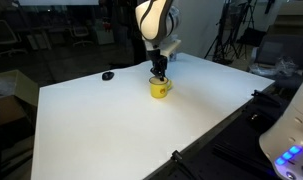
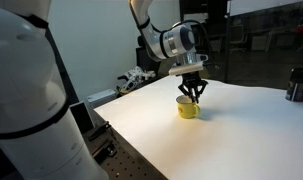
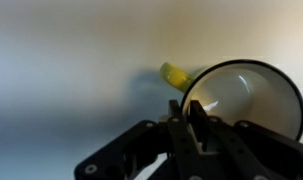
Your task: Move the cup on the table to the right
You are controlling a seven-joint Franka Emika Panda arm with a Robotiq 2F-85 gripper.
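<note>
My gripper needs to put the yellow cup down on the bare white table (image 1: 183,84) just past the cup's handle, toward the cluttered gear.
The small yellow cup (image 1: 160,89) stands upright on the white table (image 1: 121,120), in both exterior views (image 2: 188,110). My gripper (image 1: 160,76) comes straight down onto it (image 2: 191,95). In the wrist view the cup's black rim (image 3: 243,100) fills the right side, its yellow handle (image 3: 175,77) points up left. My gripper's fingers (image 3: 188,112) are closed on the cup's rim wall, one finger inside and one outside.
A small dark object (image 1: 108,75) lies on the table near the far edge. A dark can (image 2: 297,86) stands at the table's far corner. Cluttered gear (image 2: 136,79) sits beyond the table edge. A white robot body (image 2: 26,100) fills the near side.
</note>
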